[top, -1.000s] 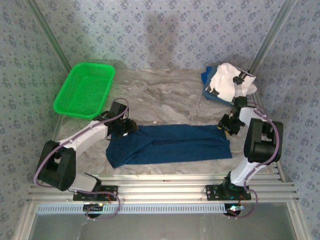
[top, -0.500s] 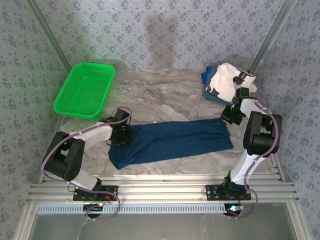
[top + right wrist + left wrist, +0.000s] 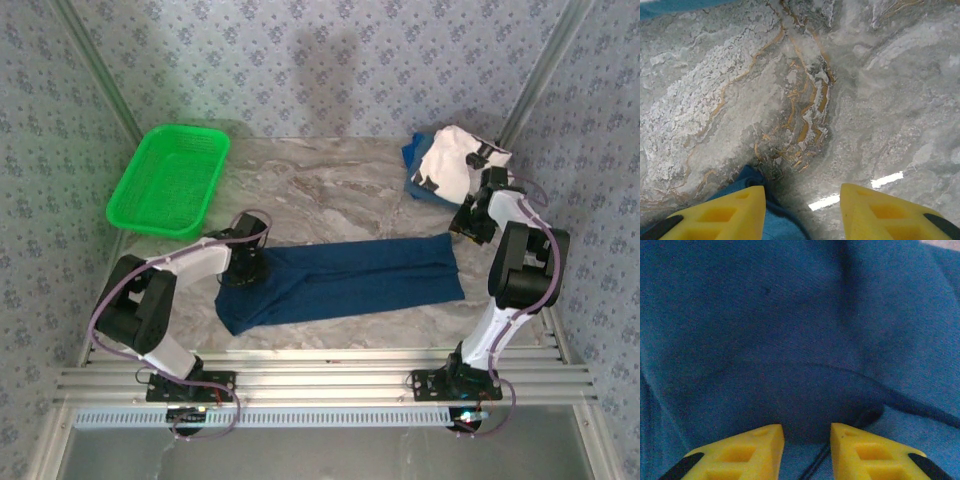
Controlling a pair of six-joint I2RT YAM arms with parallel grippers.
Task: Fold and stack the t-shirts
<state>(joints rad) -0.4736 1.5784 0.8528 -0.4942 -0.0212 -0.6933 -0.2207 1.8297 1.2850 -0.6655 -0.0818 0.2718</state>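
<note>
The flap at the end of the navy t-shirt slants across the t-shirt, so my left gripper will press on the flap [image 3: 290, 290] with closed fingers and push it straight before folding more.
A dark navy t-shirt [image 3: 350, 280] lies folded lengthwise in a long band across the middle of the marble table. My left gripper [image 3: 243, 268] rests over its left end. In the left wrist view the yellow jaws [image 3: 807, 427] stand apart, with blue cloth [image 3: 765, 315] lying flat under them and a raised fold just ahead. My right gripper [image 3: 463, 222] hovers just past the shirt's far right corner, open [image 3: 802, 189] over bare marble, with the cloth corner [image 3: 780, 223] beside its left finger. A white t-shirt with black marks [image 3: 452, 160] lies on another blue one [image 3: 412, 152] at the back right.
A green plastic basket [image 3: 170, 180] stands at the back left. Bare marble [image 3: 330, 190] stretches between the basket and the stacked shirts. Patterned walls close in the back and sides. An aluminium rail frame [image 3: 320, 380] runs along the near edge.
The navy shirt's far edge was dragged toward the back. My right gripper then let go of its corner and moved back and right. My left gripper shifted slightly right over the left end.
</note>
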